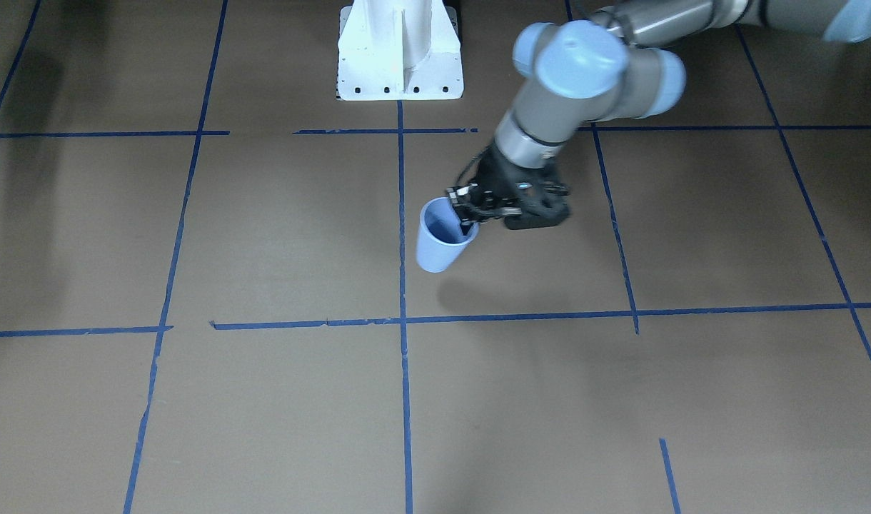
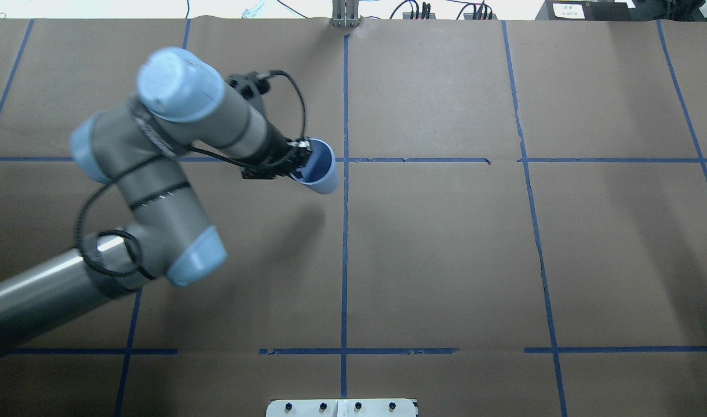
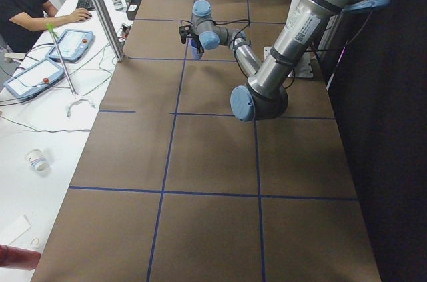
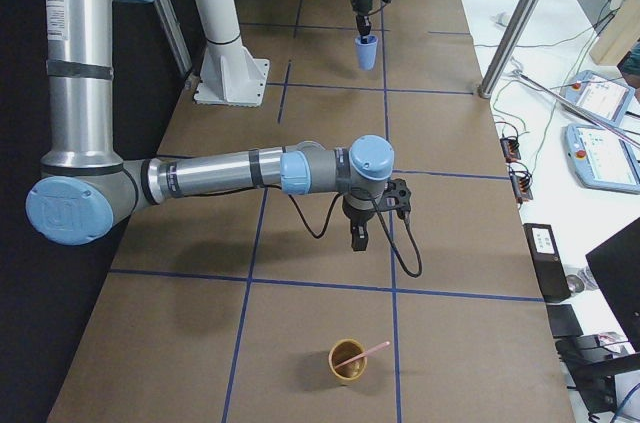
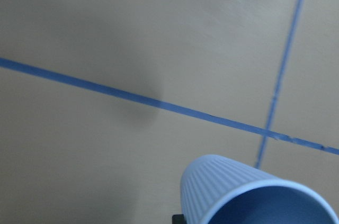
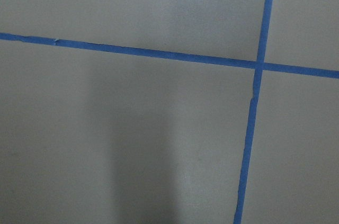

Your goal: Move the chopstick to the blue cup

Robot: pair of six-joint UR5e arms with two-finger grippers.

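My left gripper sets the blue cup down next on the white base's tape line (image 1: 396, 275), just before the nearest crossing.
My left gripper (image 1: 467, 213) is shut on the rim of the blue cup (image 1: 437, 244), one finger inside it, and holds it tilted above the table. The cup also shows in the overhead view (image 2: 320, 169) and the left wrist view (image 5: 238, 195). One pale pink chopstick (image 4: 366, 352) leans in a tan cup (image 4: 346, 363) on the table near the exterior right camera. My right gripper (image 4: 358, 239) points down over bare table a little beyond that tan cup. I cannot tell whether it is open or shut. The right wrist view shows only paper and tape.
The table is brown paper with blue tape lines (image 2: 345, 260). The robot's white base (image 1: 400, 53) stands at the table's edge. A metal post (image 4: 520, 18) and teach pendants (image 4: 600, 133) stand on the operators' side bench.
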